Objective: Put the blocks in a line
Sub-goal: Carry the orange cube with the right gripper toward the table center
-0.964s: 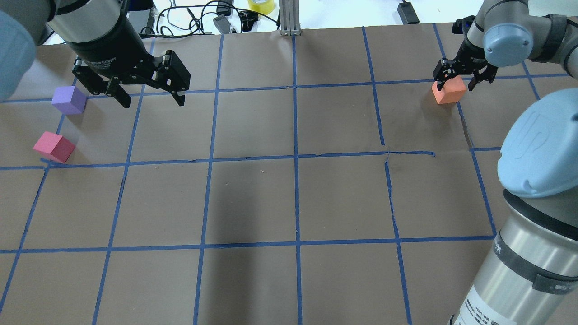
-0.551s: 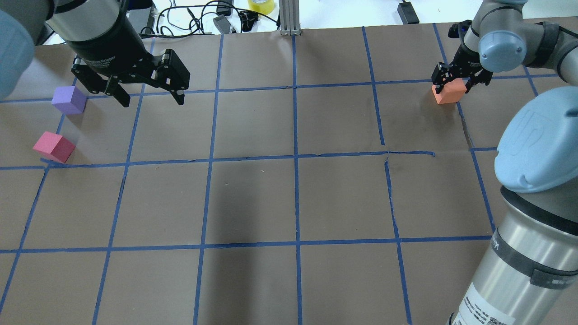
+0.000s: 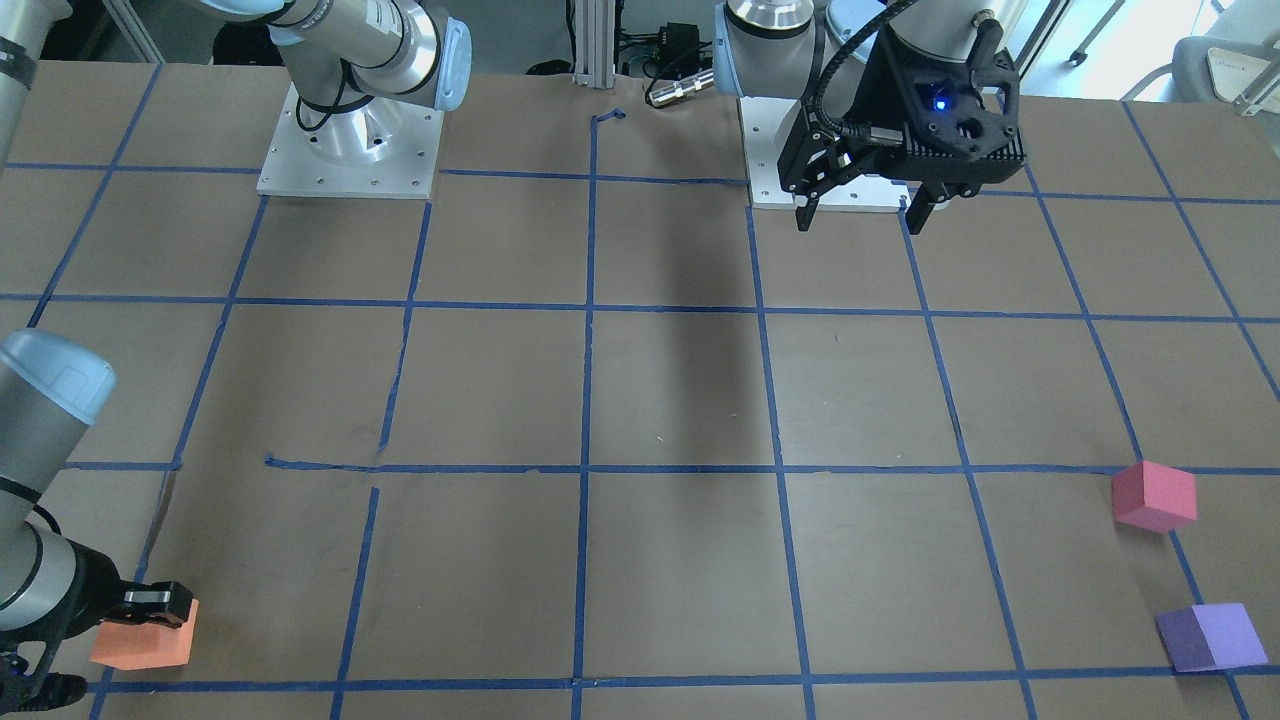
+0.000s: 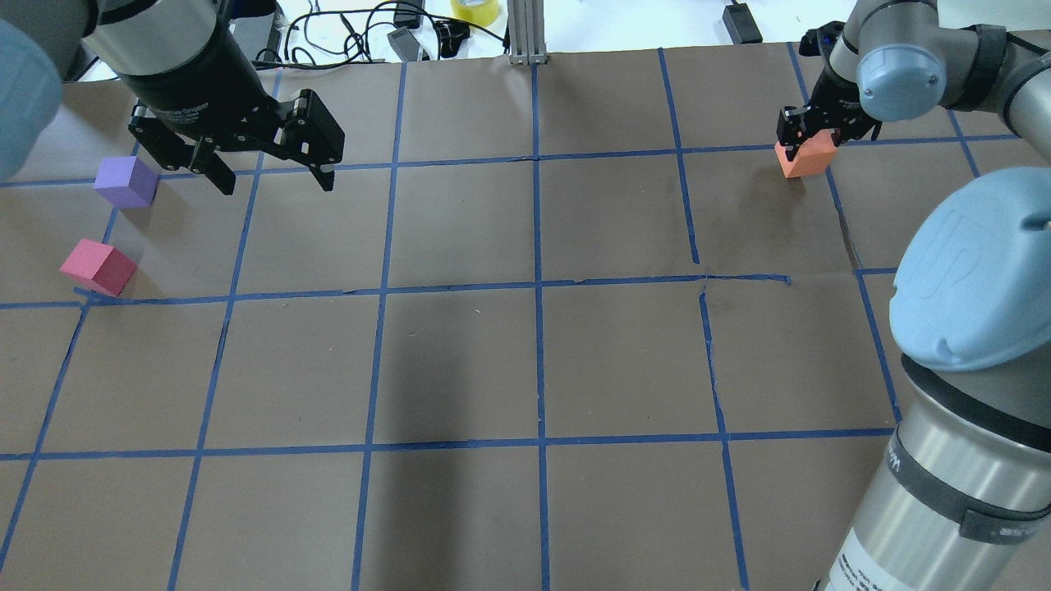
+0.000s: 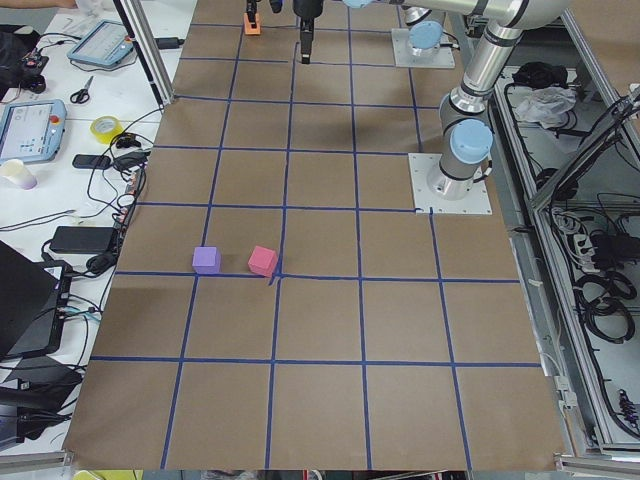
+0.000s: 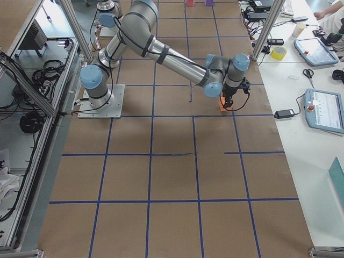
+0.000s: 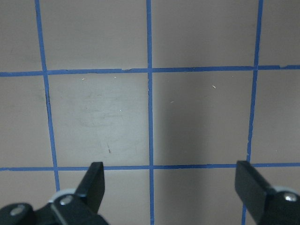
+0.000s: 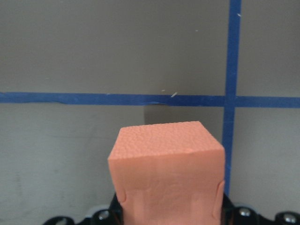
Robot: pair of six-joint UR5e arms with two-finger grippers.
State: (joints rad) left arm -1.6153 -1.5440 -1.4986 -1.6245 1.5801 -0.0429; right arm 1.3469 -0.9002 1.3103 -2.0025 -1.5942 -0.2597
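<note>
The orange block, now pinched at or just above the paper, will go down from my right gripper just on the purple block's side of the middle tape line [image 3: 641, 545].
My right gripper [image 4: 809, 144] is shut on the orange block [image 4: 807, 159] at the far right of the table. In the right wrist view the orange block [image 8: 166, 171] is pinched at both sides, at or just above the paper. It also shows in the front view [image 3: 145, 642]. The purple block [image 4: 125, 181] and the pinkish-red block [image 4: 97, 267] sit close together on the paper at the far left. My left gripper [image 4: 277, 187] hangs open and empty above the table, to the right of the purple block. Its fingers [image 7: 93, 180] show only bare paper between them.
The table is brown paper with a grid of blue tape [image 4: 538, 287]. An aluminium post [image 4: 525, 33], cables and a yellow tape roll [image 4: 475, 10] lie past the far edge. My right arm's elbow [image 4: 977, 271] looms over the near right corner. The arm bases [image 3: 350, 140] stand at my side.
My right gripper has closed on the orange block and shifted it a little to the left and away from me. The left arm and the other two blocks have not moved.
</note>
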